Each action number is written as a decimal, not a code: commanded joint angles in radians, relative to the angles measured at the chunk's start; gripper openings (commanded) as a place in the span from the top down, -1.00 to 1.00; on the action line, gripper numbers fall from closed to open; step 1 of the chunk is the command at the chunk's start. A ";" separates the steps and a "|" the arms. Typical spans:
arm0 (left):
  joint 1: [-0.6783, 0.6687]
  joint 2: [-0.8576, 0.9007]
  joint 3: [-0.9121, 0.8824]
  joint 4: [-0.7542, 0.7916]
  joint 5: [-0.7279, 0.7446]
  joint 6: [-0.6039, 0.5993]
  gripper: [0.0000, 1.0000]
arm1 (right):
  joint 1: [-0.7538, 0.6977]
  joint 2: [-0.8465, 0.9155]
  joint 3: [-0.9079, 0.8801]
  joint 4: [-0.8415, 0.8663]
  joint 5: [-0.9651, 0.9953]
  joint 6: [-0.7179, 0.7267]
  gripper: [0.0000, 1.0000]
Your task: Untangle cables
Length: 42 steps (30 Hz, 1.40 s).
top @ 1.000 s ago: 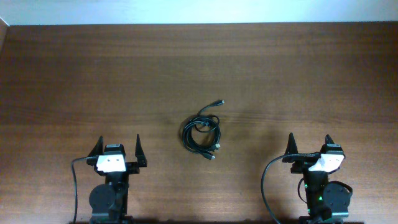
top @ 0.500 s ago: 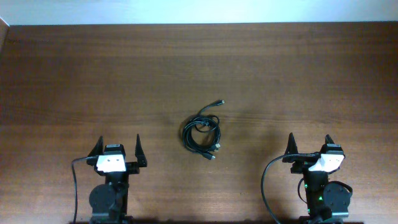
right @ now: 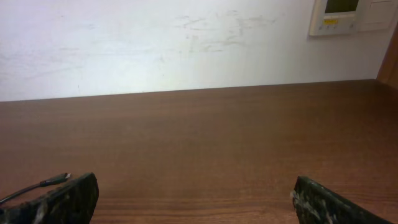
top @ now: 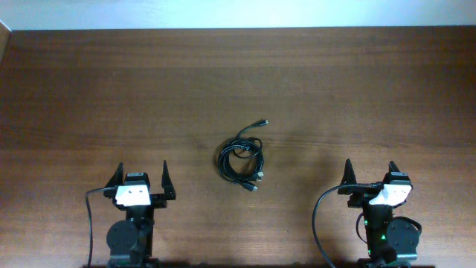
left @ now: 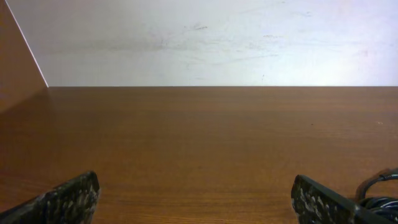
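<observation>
The robot's right gripper should next go to the cords on its own side [top: 261, 155] of the black coil, between the plug ends, and close there.
The cables [top: 242, 158] lie as one tangled coil of thin black cords at the middle of the brown table, with plug ends sticking out at the upper right and the lower right. My left gripper [top: 141, 176] is open and empty at the front left, well apart from the coil. My right gripper [top: 370, 170] is open and empty at the front right. In the left wrist view a part of the coil [left: 379, 194] shows at the right edge. In the right wrist view one plug end [right: 53, 181] shows at the left edge.
The wooden table [top: 111, 89] reaches to a white wall [top: 238, 11] at the back. A white wall panel [right: 348, 15] hangs at the upper right in the right wrist view. Thick black arm wires [top: 318, 216] loop beside each arm base.
</observation>
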 commanded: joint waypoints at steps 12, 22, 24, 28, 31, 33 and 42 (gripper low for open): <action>0.007 -0.003 -0.003 -0.002 0.007 -0.007 -0.98 | -0.006 -0.008 -0.005 -0.005 0.016 0.005 -0.98; 0.007 -0.003 -0.003 -0.002 0.007 -0.007 -0.98 | -0.006 -0.008 -0.005 -0.005 0.016 0.005 -0.98; 0.007 -0.003 -0.003 -0.002 0.007 -0.007 -0.98 | -0.006 -0.008 -0.005 -0.005 0.016 0.005 -0.98; 0.007 -0.003 -0.003 0.018 -0.002 -0.006 -0.98 | -0.006 -0.008 -0.005 -0.005 0.016 0.005 -0.98; 0.007 -0.003 -0.003 0.029 -0.014 0.008 -0.98 | -0.006 -0.008 -0.005 -0.009 0.001 0.007 -0.98; 0.007 -0.003 -0.003 0.068 0.119 0.008 -0.98 | -0.005 -0.003 -0.005 -0.010 -0.034 0.008 -0.98; 0.007 0.027 0.225 0.254 0.375 -0.104 -0.98 | -0.005 -0.003 0.088 0.248 -0.315 0.008 -0.98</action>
